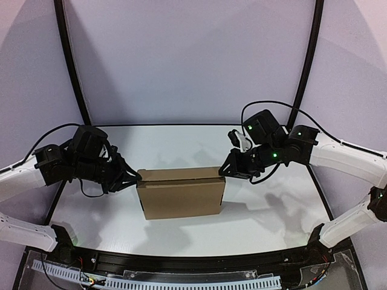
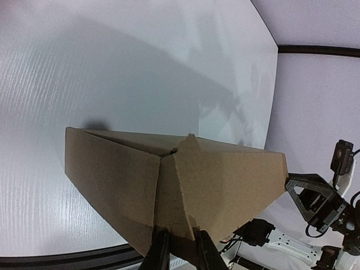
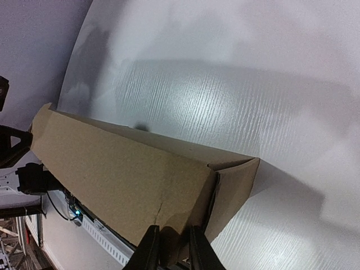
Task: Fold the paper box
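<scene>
The paper box's corner seam gapes beside my left gripper's finger. I will open my left gripper wide and pinch the box's end flap (image 2: 170,202) and end panel together.
The paper box (image 1: 181,194) is a brown cardboard mailer, folded up and standing on its long edge at the middle of the white table (image 1: 181,142). My left gripper (image 1: 138,177) reaches its upper left corner, my right gripper (image 1: 225,170) its upper right corner. In the left wrist view the paper box (image 2: 225,180) fills the lower half, and the left gripper (image 2: 179,239) is shut on its end flap, one finger on each side of the cardboard. In the right wrist view the right gripper (image 3: 172,232) is likewise shut on the corner of the paper box (image 3: 124,174).
A black rail (image 1: 181,263) runs along the table's near edge, between the arm bases. Two black frame poles (image 1: 71,60) (image 1: 305,60) rise at the back corners against pale walls.
</scene>
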You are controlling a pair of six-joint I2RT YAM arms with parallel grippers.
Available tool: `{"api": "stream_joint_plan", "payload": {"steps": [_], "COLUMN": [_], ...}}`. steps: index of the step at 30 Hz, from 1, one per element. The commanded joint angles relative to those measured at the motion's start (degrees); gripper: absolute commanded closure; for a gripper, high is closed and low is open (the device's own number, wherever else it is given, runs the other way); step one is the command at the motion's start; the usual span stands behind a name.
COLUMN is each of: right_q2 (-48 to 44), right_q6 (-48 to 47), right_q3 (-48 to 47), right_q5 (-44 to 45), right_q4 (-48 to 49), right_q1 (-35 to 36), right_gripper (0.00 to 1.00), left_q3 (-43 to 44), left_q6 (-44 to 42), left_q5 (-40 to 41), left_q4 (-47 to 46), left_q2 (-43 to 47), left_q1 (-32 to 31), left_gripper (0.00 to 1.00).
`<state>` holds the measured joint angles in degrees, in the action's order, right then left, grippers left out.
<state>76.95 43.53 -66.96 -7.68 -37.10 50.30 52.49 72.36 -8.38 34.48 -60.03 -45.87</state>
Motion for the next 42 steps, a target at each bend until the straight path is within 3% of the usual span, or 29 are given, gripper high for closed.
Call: {"api": "stream_joint_plan", "payload": {"steps": [1,13,19,23,25,29,33,37,42], "right_q2": [2.44,2.36,4.00,4.11,4.46,5.36,4.96,5.05,4.99], "right_q6": [-1.05,-3.66,-4.02,-4.53,-4.82,-5.60,-5.51,-5.40,-5.10], "right_q3": [1.35,1.22,1.07,0.59,0.05,-1.41,-1.01,-0.61,-0.70], "right_q5": [0.39,0.89,-0.30,0.27,0.36,0.14,0.07,-0.08,0.18], "right_q4": [-7.53,-12.27,-11.43,-11.37,-11.12,-11.59,-11.38,-11.15,-11.24], "right_q1": [0.19,0.22,0.30,0.41,0.41,0.41,0.41,0.41,0.50], "right_gripper": [0.80,0.77,0.77,0.76,0.76,0.75,0.75,0.75,0.75], "left_q3": [-1.09,-1.95,-2.07,-0.71,1.21,4.24,3.79,-0.09,-3.17], "left_q6": [-1.83,-4.68,-4.57,-3.92,-4.24,-5.12,-3.64,-1.20,0.15], "left_q5": [-2.08,-2.97,-3.21,0.83,2.98,5.55,7.59,5.57,2.55], "left_q4": [5.70,17.71,17.37,14.24,12.37,12.50,12.77,6.14,4.04], "left_q2": [-1.41,2.15,1.48,3.35,3.65,3.31,3.45,3.63,2.63], "left_q1": [-0.28,-0.26,-0.28,-0.28,-0.19,-0.19,0.12,0.16,0.16], "left_gripper": [0.83,0.73,0.68,0.57,0.44,0.37,0.36,0.38,0.52]}}
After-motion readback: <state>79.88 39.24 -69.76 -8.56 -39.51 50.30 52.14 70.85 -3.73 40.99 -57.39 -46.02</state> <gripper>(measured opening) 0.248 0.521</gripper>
